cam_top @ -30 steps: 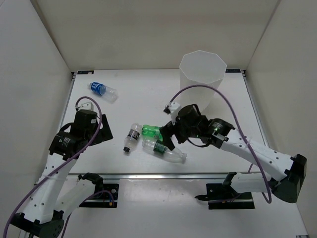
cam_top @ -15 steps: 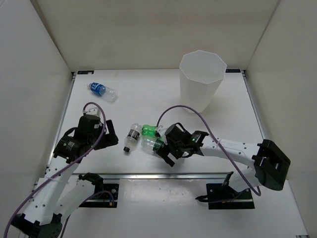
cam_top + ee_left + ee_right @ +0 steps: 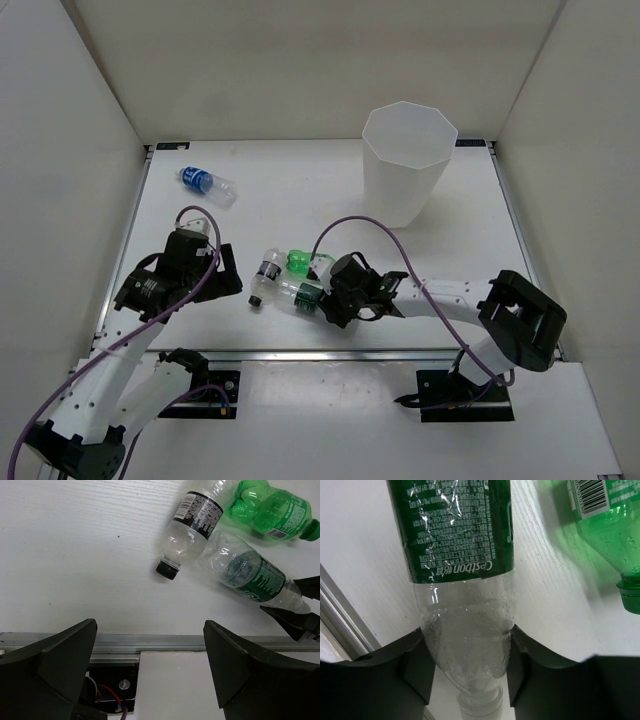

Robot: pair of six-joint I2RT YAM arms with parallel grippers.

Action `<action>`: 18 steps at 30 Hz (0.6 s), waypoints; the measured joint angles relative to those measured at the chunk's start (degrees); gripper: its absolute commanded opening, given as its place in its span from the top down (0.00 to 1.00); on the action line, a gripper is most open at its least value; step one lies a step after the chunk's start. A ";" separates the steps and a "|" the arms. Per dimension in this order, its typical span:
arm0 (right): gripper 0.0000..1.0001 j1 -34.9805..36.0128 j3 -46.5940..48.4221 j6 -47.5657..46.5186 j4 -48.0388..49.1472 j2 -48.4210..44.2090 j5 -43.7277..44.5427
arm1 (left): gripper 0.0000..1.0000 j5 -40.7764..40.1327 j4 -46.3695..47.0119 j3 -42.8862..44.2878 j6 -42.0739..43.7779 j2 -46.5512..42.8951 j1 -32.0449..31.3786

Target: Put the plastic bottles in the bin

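The robot's left gripper will close around the small clear bottle beside the green bottle, at the dark label's edge [image 3: 265, 275] [image 3: 190, 528] closest to the black cap.
My right gripper [image 3: 332, 305] [image 3: 467, 667] is shut on the clear bottle with the dark green label [image 3: 303, 296] [image 3: 462, 620], pinching its shoulder just above the cap. That bottle lies on the table. The green bottle [image 3: 301, 263] [image 3: 607, 527] lies just behind it, and the small clear bottle with the dark label [image 3: 265, 276] [image 3: 192, 527] lies to their left. Far back on the left lies the blue-label bottle [image 3: 208, 183]. The white bin [image 3: 407, 165] stands at the back right. My left gripper [image 3: 226, 281] [image 3: 150, 667] hangs open and empty, left of the cluster.
A metal rail [image 3: 165, 642] runs along the table's near edge, in front of both grippers. White walls close in the table at the back and on both sides. The right arm's purple cable [image 3: 360, 222] loops above the bottles.
My right gripper has dropped toward the near edge and shut on the cap end of the dark-green-label bottle, nudging it slightly left. The left gripper has crept a little closer to the bottles.
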 measured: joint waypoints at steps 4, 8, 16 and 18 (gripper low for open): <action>0.62 1.07 0.07 0.00 0.39 -0.44 0.74 | 0.01 0.00 -0.04 0.00 0.17 0.31 0.00; 0.68 2.91 2.82 -0.76 -4.94 -4.81 1.70 | 0.02 0.07 0.00 -0.02 0.26 0.79 0.00; 0.74 -3.58 22.56 -5.90 -8.39 -16.87 3.37 | 0.02 1.70 3.41 -1.79 0.76 2.97 -0.02; 0.73 -7.54 28.06 -8.31 -7.10 -16.79 5.86 | 0.01 2.08 4.72 -2.21 0.85 3.89 -0.17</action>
